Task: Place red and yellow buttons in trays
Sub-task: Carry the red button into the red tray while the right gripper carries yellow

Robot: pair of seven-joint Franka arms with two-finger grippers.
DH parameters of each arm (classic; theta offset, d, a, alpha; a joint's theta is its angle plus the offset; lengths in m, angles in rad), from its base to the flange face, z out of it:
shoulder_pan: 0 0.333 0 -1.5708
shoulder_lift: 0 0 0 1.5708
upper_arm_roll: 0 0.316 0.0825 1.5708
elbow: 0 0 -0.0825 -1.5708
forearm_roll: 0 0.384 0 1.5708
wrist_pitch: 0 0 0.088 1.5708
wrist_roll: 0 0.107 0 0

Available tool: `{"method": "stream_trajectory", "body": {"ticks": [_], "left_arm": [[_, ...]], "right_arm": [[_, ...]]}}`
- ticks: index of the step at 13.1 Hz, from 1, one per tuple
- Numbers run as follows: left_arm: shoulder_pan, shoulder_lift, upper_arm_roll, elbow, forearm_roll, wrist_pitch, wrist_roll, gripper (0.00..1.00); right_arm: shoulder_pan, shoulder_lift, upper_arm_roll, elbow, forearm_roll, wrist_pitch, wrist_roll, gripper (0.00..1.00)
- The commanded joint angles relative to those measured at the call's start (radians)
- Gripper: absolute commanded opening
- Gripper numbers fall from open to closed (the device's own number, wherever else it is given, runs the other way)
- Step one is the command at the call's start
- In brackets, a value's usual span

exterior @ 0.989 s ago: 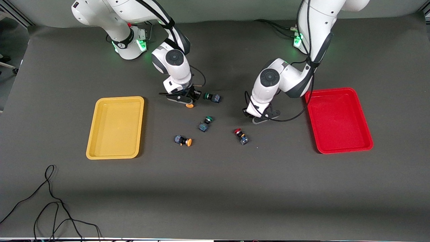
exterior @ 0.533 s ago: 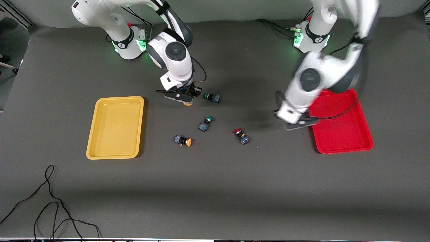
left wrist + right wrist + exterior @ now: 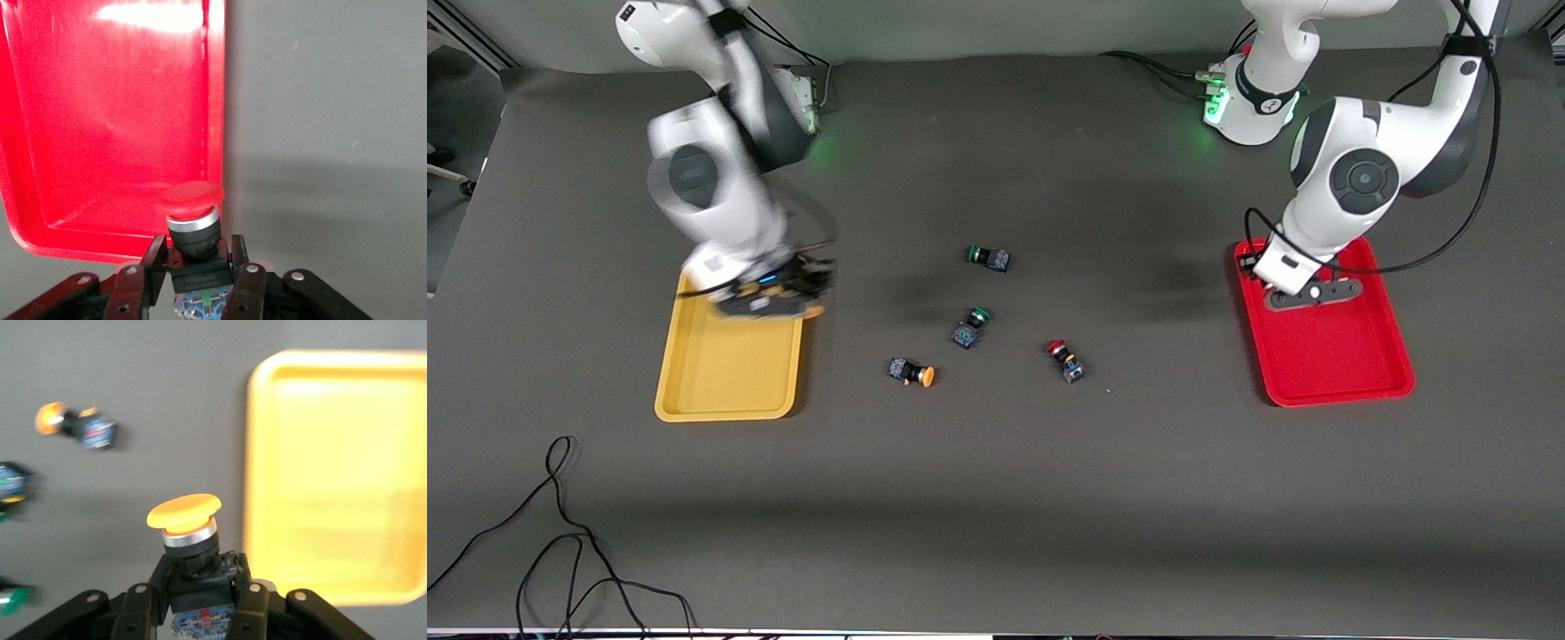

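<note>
Next, my right gripper lets go of the yellow-capped button inside the yellow tray, in the half nearer the looped black cable (image 3: 700, 368) (image 3: 397, 443).
My left gripper (image 3: 197, 257) is shut on a red-capped button (image 3: 193, 200) and holds it over the rim of the red tray (image 3: 100, 120). In the front view it (image 3: 1303, 293) hangs over that tray (image 3: 1343, 356) at the end nearer the arm bases. My right gripper (image 3: 199, 577) is shut on a yellow-capped button (image 3: 185, 513) beside the yellow tray (image 3: 333, 473). In the front view it (image 3: 783, 298) is over that tray's (image 3: 729, 373) corner. One yellow button (image 3: 912, 372) and one red button (image 3: 1064, 359) lie on the table between the trays.
Two green-capped buttons (image 3: 987, 257) (image 3: 969, 326) lie mid-table, farther from the front camera than the loose yellow and red ones. A black cable (image 3: 560, 533) loops near the front edge at the right arm's end.
Both grippers rose from the middle of the table with their buttons. The left one swung over the red tray, the right one over the yellow tray's corner.
</note>
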Motion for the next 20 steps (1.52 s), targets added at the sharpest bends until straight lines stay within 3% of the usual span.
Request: {"method": "stream_trajectory", "body": {"ticks": [1, 2, 4, 8, 9, 10, 11, 12, 15, 17, 20], "left_arm": [[0.079, -0.096, 0.007, -0.142, 0.009, 0.07, 0.125, 0.0], [0.108, -0.093, 0.007, -0.181, 0.009, 0.122, 0.158, 0.0], [0.13, -0.07, 0.009, -0.273, 0.009, 0.268, 0.162, 0.0], [0.153, 0.003, 0.009, -0.279, 0.009, 0.333, 0.162, 0.0], [0.159, 0.009, 0.007, -0.276, 0.009, 0.331, 0.158, 0.62], [0.161, 0.008, 0.007, -0.27, 0.007, 0.324, 0.156, 1.0], [0.159, 0.003, 0.007, -0.25, 0.007, 0.302, 0.155, 1.0], [0.158, -0.003, 0.004, -0.215, 0.007, 0.253, 0.149, 1.0], [0.084, 0.02, -0.003, 0.037, -0.025, -0.011, 0.098, 1.0], [-0.018, 0.139, -0.002, 0.305, -0.034, -0.189, -0.048, 1.0], [-0.195, 0.403, -0.007, 0.691, -0.04, -0.336, -0.32, 1.0]], "right_arm": [[0.013, 0.029, -0.172, -0.028, 0.003, 0.069, -0.254, 0.19], [0.011, 0.072, -0.217, -0.056, 0.022, 0.143, -0.318, 0.19], [-0.042, 0.188, -0.232, -0.077, 0.172, 0.233, -0.442, 0.19], [-0.105, 0.45, -0.225, -0.035, 0.502, 0.311, -0.73, 0.19], [-0.117, 0.487, -0.225, -0.019, 0.568, 0.308, -0.795, 0.2], [-0.124, 0.507, -0.225, -0.016, 0.619, 0.308, -0.832, 0.26], [-0.124, 0.526, -0.223, -0.005, 0.647, 0.307, -0.832, 0.68], [-0.125, 0.534, -0.223, 0.007, 0.651, 0.301, -0.831, 0.99], [-0.11, 0.477, -0.229, 0.01, 0.648, 0.272, -0.815, 1.0], [-0.07, 0.439, -0.254, 0.028, 0.624, 0.221, -0.8, 1.0], [0.129, 0.426, -0.411, 0.148, 0.495, 0.056, -0.675, 1.0]]}}
